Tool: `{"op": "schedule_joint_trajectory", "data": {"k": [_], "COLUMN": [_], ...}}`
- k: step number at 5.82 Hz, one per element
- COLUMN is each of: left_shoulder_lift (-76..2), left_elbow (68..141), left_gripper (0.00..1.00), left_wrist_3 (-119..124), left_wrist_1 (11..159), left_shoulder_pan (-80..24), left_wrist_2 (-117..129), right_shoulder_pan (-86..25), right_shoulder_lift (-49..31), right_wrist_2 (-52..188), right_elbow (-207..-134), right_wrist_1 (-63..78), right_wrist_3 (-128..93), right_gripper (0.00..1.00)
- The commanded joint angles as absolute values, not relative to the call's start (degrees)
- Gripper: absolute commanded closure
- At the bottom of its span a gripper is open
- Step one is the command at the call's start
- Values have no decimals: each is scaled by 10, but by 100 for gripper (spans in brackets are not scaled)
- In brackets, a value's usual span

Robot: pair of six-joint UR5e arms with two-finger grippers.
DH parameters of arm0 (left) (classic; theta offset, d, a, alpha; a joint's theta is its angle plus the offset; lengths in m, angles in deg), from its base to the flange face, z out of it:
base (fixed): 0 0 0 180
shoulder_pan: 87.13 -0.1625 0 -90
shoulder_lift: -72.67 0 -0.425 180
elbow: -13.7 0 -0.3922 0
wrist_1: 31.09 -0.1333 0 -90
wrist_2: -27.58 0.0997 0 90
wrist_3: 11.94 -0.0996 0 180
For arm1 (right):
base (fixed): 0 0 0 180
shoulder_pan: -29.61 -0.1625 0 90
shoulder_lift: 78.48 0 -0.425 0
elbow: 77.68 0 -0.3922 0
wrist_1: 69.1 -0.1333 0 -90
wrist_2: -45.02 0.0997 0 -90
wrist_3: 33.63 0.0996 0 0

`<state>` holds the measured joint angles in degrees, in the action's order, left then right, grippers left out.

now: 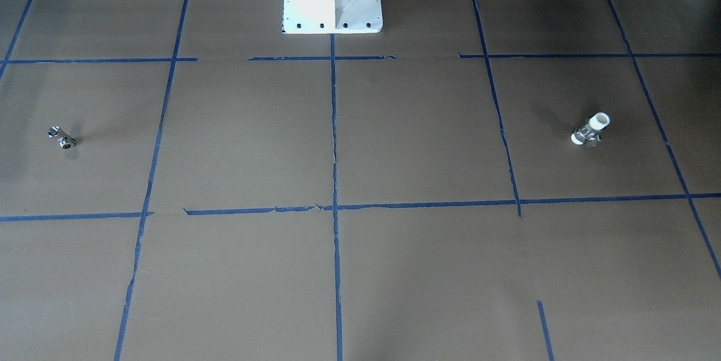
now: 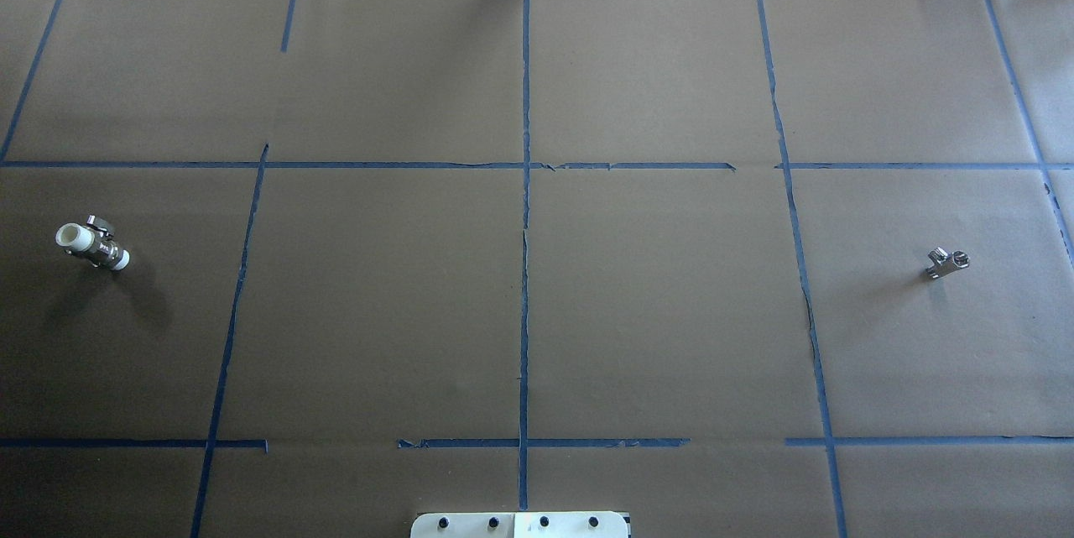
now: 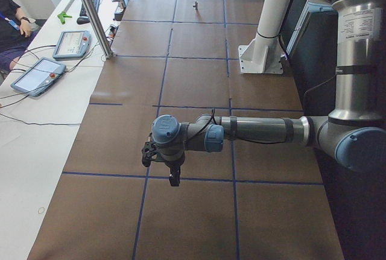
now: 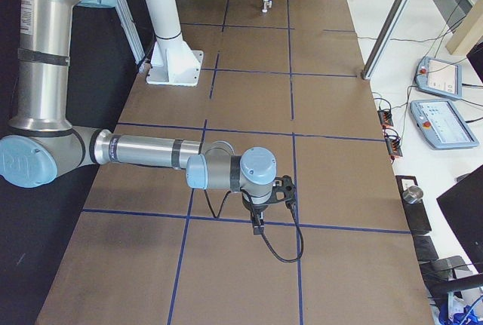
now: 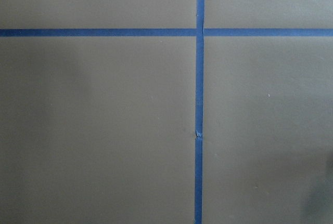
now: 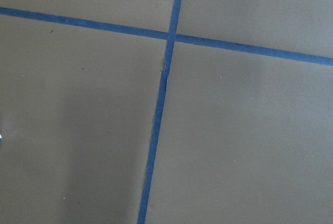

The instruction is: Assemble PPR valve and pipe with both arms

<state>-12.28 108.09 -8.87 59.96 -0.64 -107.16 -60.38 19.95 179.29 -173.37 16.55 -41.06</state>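
Observation:
Next, my left gripper goes to the PPR valve's upper white end (image 1: 599,121), above the shiny metal middle, and closes there.
The PPR valve (image 2: 92,245), white-ended with a shiny metal middle, lies on the brown paper at the table's far left; it also shows in the front-facing view (image 1: 590,130) and far off in the exterior right view (image 4: 266,2). The small all-chrome pipe (image 2: 946,262) lies at the far right, also in the front-facing view (image 1: 62,138) and the exterior left view (image 3: 195,5). My left gripper (image 3: 172,178) and right gripper (image 4: 256,223) show only in the side views, hanging above the paper; I cannot tell if they are open or shut. Both wrist views show only paper and blue tape.
The white pedestal base (image 1: 332,0) stands at the robot's edge of the table (image 2: 520,524). Blue tape lines grid the brown paper. Teach pendants (image 3: 71,44) (image 4: 441,123) and cables lie on the white side table, by a metal post (image 3: 90,12). An operator's arm (image 3: 12,22) is at the edge.

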Motion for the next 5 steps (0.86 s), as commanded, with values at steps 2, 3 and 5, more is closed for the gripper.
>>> {"op": "schedule_joint_trajectory", "data": {"k": [2,3,5], "left_shoulder_lift": [-121,-128,-152], "left_elbow": [1084,1086,1082], "left_gripper": [0,0,0], "left_wrist_3": [-88,-84,-88], "left_wrist_1": [600,600,633], "left_shoulder_pan": [-6,-8,-8], "left_wrist_2": [-1065,-1069,-1069], "right_shoulder_pan": [-605,-605,-605], "right_shoulder_lift": [200,197,197], "right_wrist_2": [1790,1790,1791], "right_elbow": [-1732,-1734,-1734], "right_wrist_1": [162,162,162], "right_wrist_3": [-406,-402,-402], "right_gripper": [0,0,0]}}
